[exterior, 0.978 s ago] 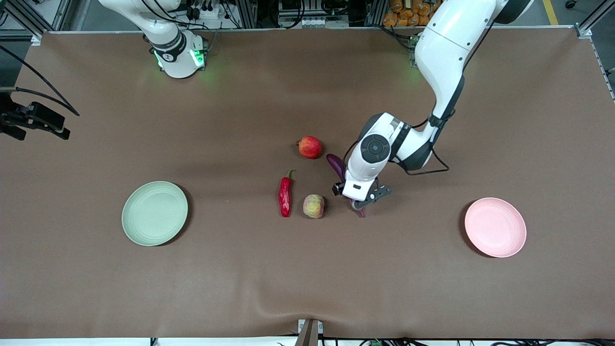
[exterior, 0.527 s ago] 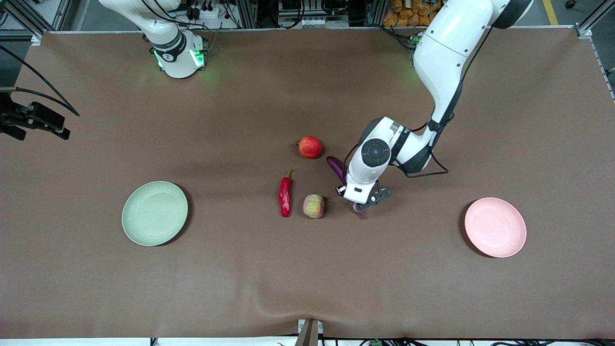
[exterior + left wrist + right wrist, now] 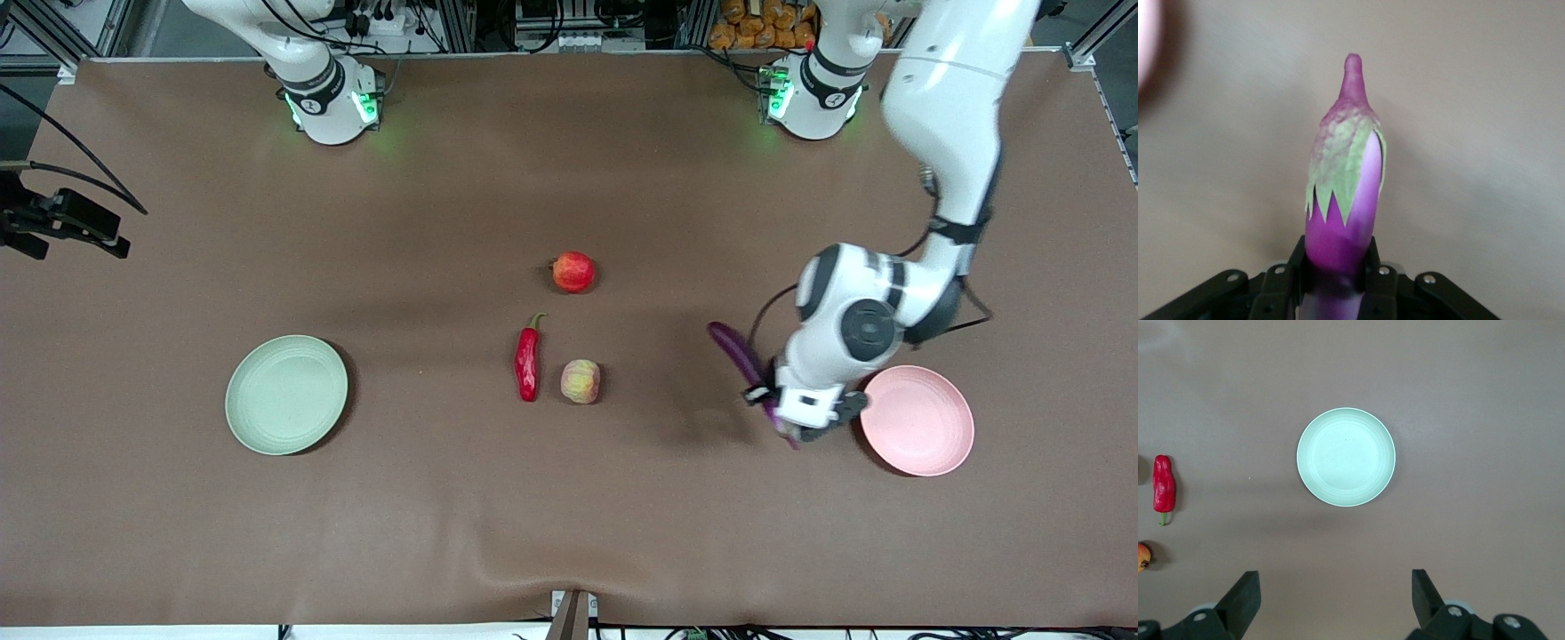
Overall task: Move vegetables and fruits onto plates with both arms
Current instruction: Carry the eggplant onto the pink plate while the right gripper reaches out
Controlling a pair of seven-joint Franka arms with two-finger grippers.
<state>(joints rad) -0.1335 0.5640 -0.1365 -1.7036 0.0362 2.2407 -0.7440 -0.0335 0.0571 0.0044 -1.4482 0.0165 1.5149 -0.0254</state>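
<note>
Next, my left gripper releases the purple eggplant, now held in the air beside that plate, so that it lies across the pink plate [image 3: 928, 404], with both ends of the eggplant reaching over the rim of the plate.
My left gripper [image 3: 791, 427] is shut on the long purple eggplant [image 3: 738, 351] and holds it in the air over the table, right beside the pink plate [image 3: 916, 420]. In the left wrist view the fingers [image 3: 1378, 263] clamp the eggplant [image 3: 1341, 193] below its green calyx. My right gripper [image 3: 1335, 600] is open and empty, high over the green plate [image 3: 1345, 457], and waits. The green plate [image 3: 285, 394] lies empty toward the right arm's end. The red chili [image 3: 527, 363], the peach-like fruit [image 3: 580, 380] and the round red fruit [image 3: 573, 271] lie at mid-table.
Brown cloth covers the whole table. The arm bases [image 3: 329, 98] stand along the table edge farthest from the front camera. The chili [image 3: 1163, 487] also shows in the right wrist view.
The left arm has lifted the eggplant off the table beside the peach-like fruit and carried it toward its own end, up to the pink plate. The right arm has not moved.
</note>
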